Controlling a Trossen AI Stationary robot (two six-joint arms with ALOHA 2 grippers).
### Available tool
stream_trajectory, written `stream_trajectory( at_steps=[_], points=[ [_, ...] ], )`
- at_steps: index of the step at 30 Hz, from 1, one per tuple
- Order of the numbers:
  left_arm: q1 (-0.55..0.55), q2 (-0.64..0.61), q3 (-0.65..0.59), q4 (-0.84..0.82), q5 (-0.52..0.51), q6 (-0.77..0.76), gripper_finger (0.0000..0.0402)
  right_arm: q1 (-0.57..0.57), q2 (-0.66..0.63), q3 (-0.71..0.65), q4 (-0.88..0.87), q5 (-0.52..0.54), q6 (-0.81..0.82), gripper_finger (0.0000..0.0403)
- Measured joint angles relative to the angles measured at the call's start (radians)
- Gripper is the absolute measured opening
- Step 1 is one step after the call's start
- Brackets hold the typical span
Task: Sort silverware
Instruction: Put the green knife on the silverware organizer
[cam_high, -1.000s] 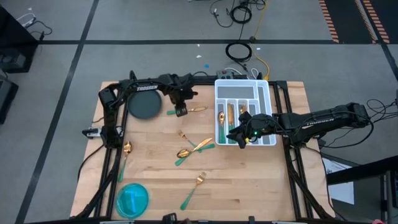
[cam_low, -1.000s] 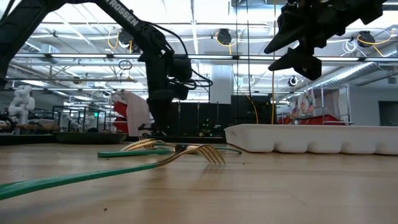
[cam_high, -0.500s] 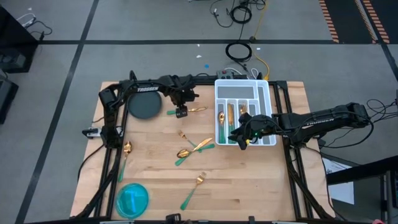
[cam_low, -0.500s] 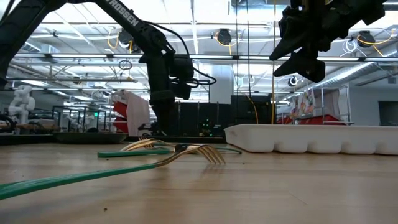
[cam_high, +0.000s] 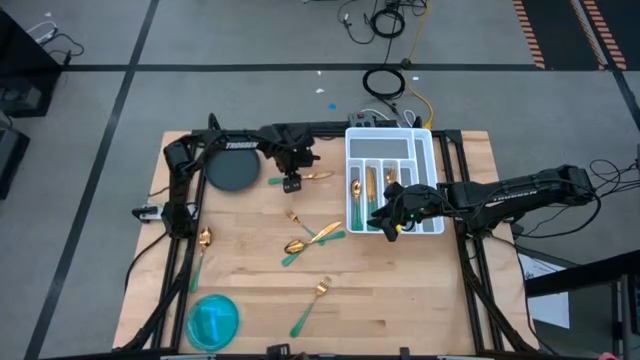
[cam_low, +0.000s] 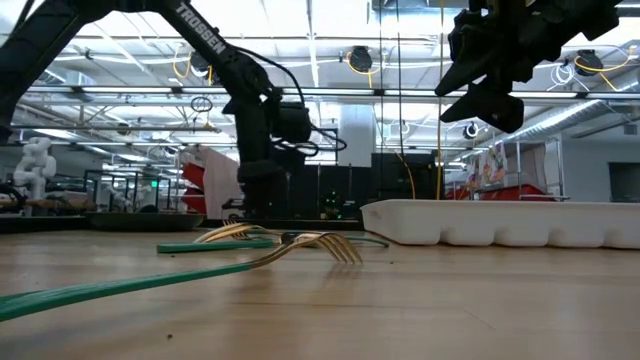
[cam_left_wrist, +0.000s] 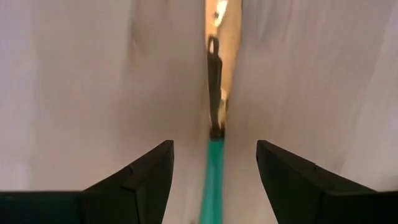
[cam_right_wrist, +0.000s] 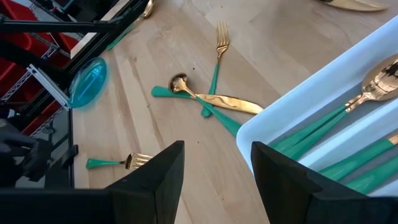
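My left gripper's open fingers sit where the knife's blade meets its green handle, so next I back off and take the knife nearer the handle's end (cam_high: 273, 181).
The silverware has gold heads and green handles. One piece (cam_high: 312, 176) lies on the wood beside the dark round plate (cam_high: 232, 170). My left gripper (cam_high: 291, 183) points down over its handle (cam_left_wrist: 214, 171), open, with a finger on each side and a gap to both. Other pieces lie flat on the table: a fork (cam_high: 294, 217), a crossed spoon and knife (cam_high: 312, 238), a fork (cam_high: 312, 303) and a spoon (cam_high: 203, 245). Several pieces lie in the white tray (cam_high: 428, 150). My right gripper (cam_high: 391, 224) hovers open above the tray's near left corner (cam_right_wrist: 261, 127).
A blue round dish (cam_high: 213, 320) sits at the near left corner. The tray stands at the far right, and the dark plate at the far left. Bare wood lies between the scattered pieces and along the near right.
My left gripper has sunk a little toward the piece by the dark plate and now stands lower over its handle. The silverware has stayed where it was.
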Motion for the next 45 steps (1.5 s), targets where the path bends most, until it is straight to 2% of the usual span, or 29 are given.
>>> stream_trajectory(
  at_steps=[10,13,18,20,29,45],
  points=[
    [-0.004,-0.007,-0.116,0.112,-0.019,0.006,0.0225,0.000,0.000,0.000,0.000,0.001,-0.008,0.0178],
    [-0.007,-0.007,-0.132,0.125,-0.035,0.019,0.0180,0.000,0.000,0.000,0.000,0.001,-0.008,0.0178],
    [-0.007,-0.007,-0.147,0.134,-0.054,0.066,0.0050,0.000,0.000,0.000,0.008,0.001,-0.008,0.0178],
    [-0.007,-0.007,-0.152,0.136,-0.052,0.085,0.0020,0.000,0.000,0.000,0.009,0.001,-0.005,0.0178],
    [-0.021,-0.018,-0.153,0.105,-0.066,0.086,0.0017,0.000,0.000,0.000,0.014,0.001,0.004,0.0178],
    [-0.021,-0.154,-0.159,-0.005,-0.072,0.025,0.0001,0.000,0.000,0.000,0.017,0.008,0.009,0.0178]
  ],
)
